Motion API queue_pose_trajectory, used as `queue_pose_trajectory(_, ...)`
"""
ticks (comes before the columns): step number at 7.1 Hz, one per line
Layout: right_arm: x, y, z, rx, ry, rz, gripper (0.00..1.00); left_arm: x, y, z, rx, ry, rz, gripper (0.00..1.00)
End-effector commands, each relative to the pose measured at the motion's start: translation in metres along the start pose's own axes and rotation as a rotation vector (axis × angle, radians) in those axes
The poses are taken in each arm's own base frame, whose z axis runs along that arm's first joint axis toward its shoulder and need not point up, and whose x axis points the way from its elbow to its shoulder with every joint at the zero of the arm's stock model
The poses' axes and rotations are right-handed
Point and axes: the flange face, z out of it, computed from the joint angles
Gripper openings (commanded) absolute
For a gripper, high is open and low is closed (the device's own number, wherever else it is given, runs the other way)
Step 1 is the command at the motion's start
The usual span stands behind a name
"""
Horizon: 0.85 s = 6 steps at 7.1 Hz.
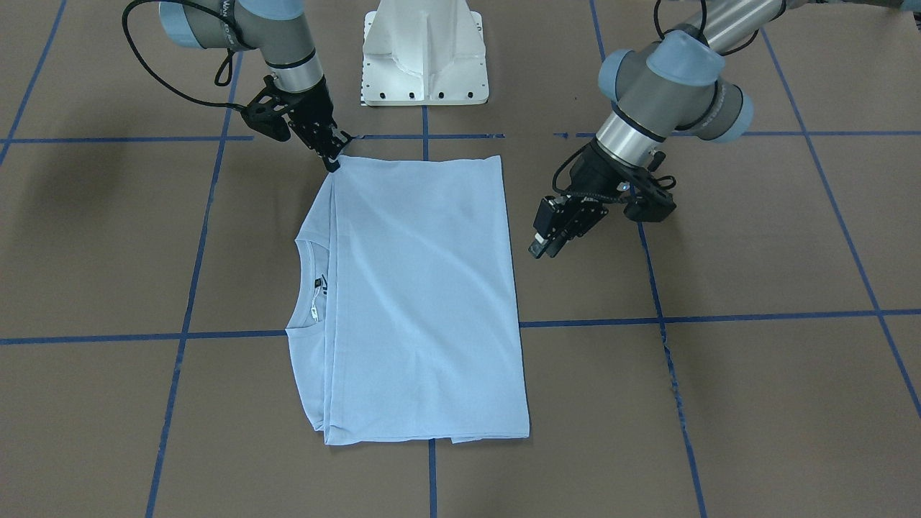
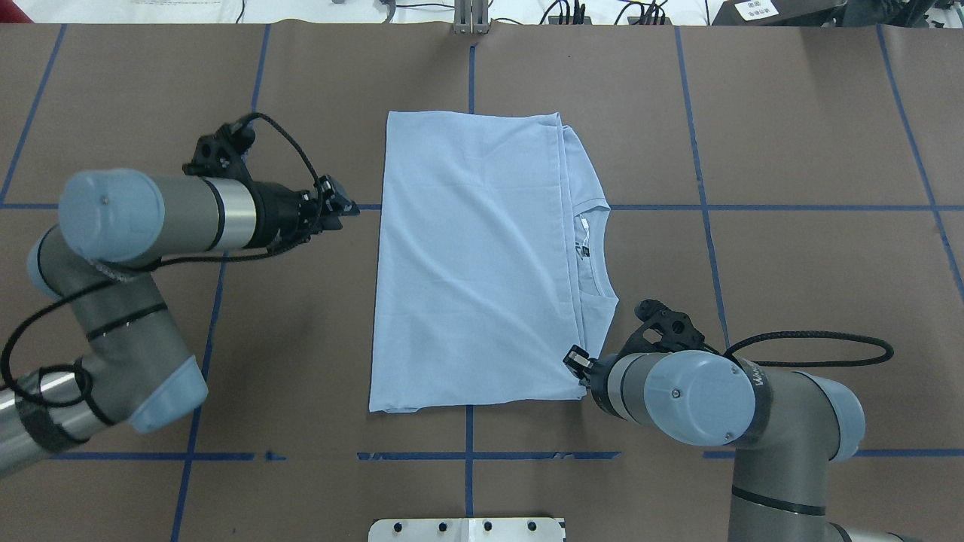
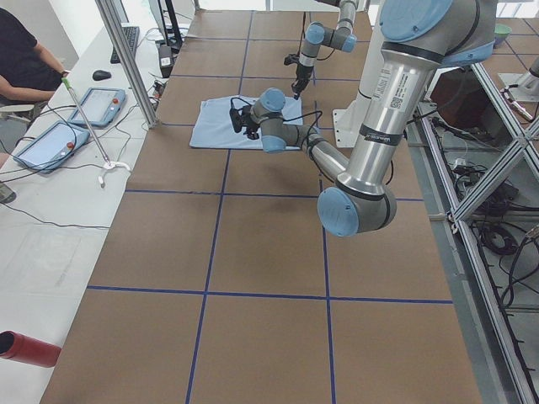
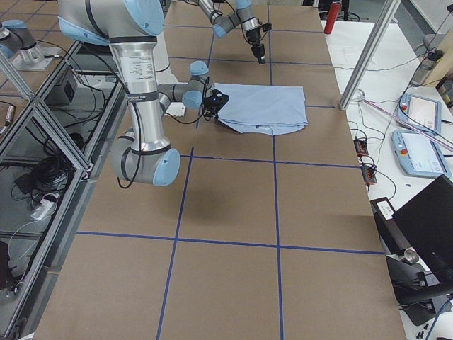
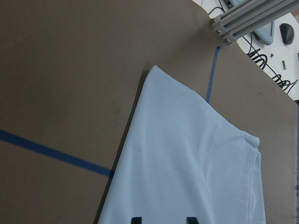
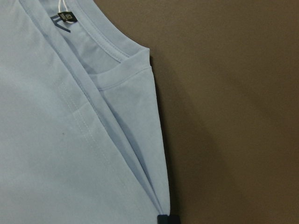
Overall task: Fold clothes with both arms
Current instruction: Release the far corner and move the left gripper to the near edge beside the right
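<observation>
Next, the robot's left gripper needs to grab the light blue T-shirt by its free near corner [image 1: 498,160], across the T-shirt's near edge from the right gripper.
The light blue T-shirt [image 1: 424,288] lies flat on the brown table, folded into a long rectangle, also in the overhead view [image 2: 474,256]. Its round neck and label [image 2: 584,245] lie at the robot's right; the print is hidden. My right gripper [image 2: 576,360] is down at the shirt's near right corner. In the right wrist view [image 6: 168,219] a single dark tip sits on that corner, so it looks shut on the cloth. My left gripper [image 2: 346,205] hovers just left of the shirt's left edge. It is open and empty, with two separate tips in the left wrist view [image 5: 162,219].
The white pedestal base [image 1: 424,57] stands at the robot's side of the table. Blue tape lines [image 2: 471,429] grid the brown surface. An aluminium post [image 5: 243,18] stands at the far edge. Tablets [image 3: 97,105] and a seated person [image 3: 25,59] are beyond it.
</observation>
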Motion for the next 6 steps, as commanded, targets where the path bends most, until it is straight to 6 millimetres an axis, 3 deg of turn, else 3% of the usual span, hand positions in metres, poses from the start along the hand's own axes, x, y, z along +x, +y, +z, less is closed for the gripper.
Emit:
queue_pose_trajectory(1, 0.0, 0.001, 0.0, -0.002, 0.0, -0.001, 0.0, -0.023, 0.117, 0.01, 0.005, -0.145, -0.034, 0.54)
queue_pose_trajectory(2, 0.001, 0.001, 0.0, -0.002, 0.0, -0.001, 0.0, -0.035, 0.155, 0.018, 0.006, -0.161, -0.04, 0.54)
queue_pose_trajectory(3, 0.0, 0.002, 0.0, -0.003, -0.001, -0.002, 0.0, -0.051, 0.181, 0.027, -0.007, -0.236, -0.031, 0.55)
queue_pose_trajectory(6, 0.001, 0.003, 0.0, -0.005, 0.0, -0.004, 0.0, -0.056, 0.205, 0.027, -0.032, -0.298, -0.02, 0.54)
